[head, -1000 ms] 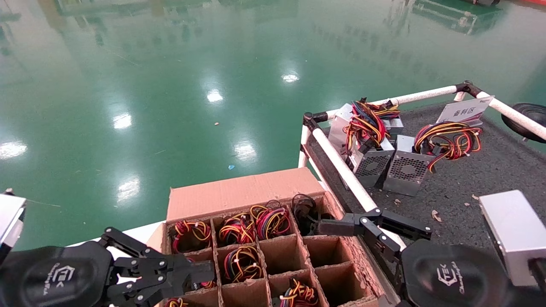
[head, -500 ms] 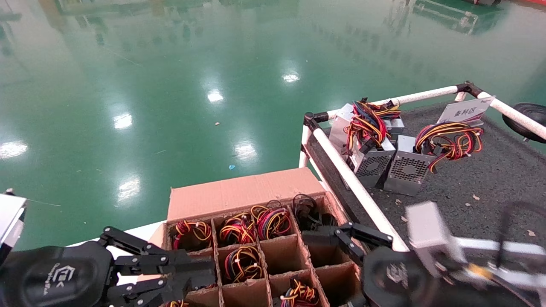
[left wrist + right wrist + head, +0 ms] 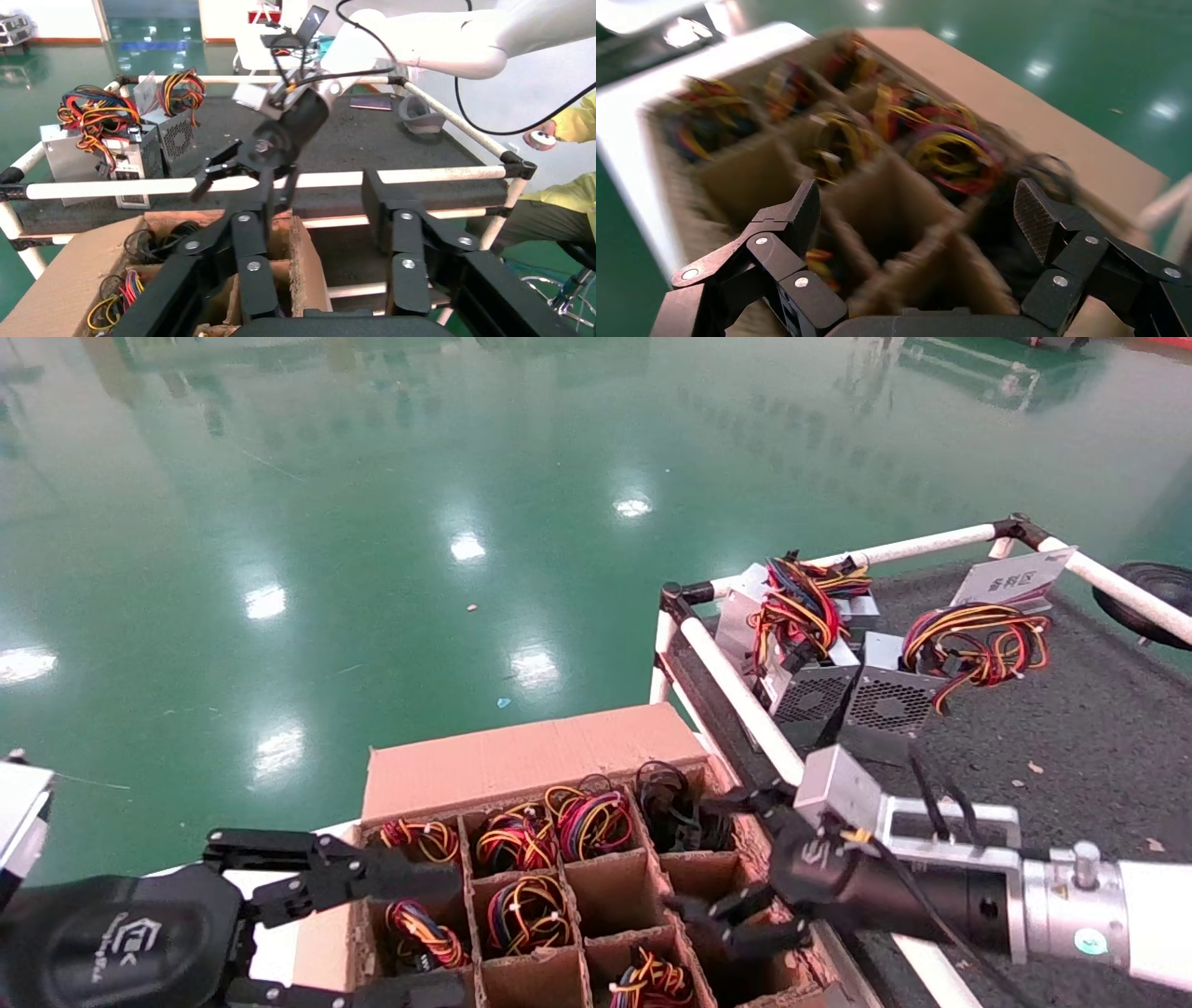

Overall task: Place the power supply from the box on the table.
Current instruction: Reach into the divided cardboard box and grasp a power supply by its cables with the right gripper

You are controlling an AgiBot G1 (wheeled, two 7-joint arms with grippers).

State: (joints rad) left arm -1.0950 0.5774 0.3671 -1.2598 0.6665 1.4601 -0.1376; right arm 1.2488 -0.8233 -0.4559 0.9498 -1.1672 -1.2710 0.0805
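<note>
The upper loop (image 3: 667, 771) (image 3: 1049, 166) of the black cable bundle in the box's far corner cell, nearest the white rail, will be gripped by my right gripper.
The box (image 3: 521, 756) is a brown carton with a divider grid at the bottom centre. Its far right cell holds the power supply's black cable bundle (image 3: 672, 808), also seen as black cables (image 3: 151, 242); the metal body is hidden in the cell. My right gripper (image 3: 722, 868) hovers open over the box's right-hand cells, just on my side of those cables. The right gripper (image 3: 916, 210) holds nothing. My left gripper (image 3: 419, 933) is open at the box's near left side. In the left wrist view the left gripper (image 3: 309, 210) straddles a cardboard wall (image 3: 299, 267) without closing on it. The table (image 3: 1071, 710) is dark grey, to the right.
Three silver units with red and yellow wires (image 3: 810, 691) (image 3: 894, 700) stand at the table's far left corner. A white pipe rail (image 3: 745, 700) runs between box and table. A white sign (image 3: 1010, 581) leans at the back. Other cells hold coloured cable bundles (image 3: 531, 910).
My right arm has swung left from over the table to over the box's right cells, turning as it went. My left gripper's fingers have spread wider.
</note>
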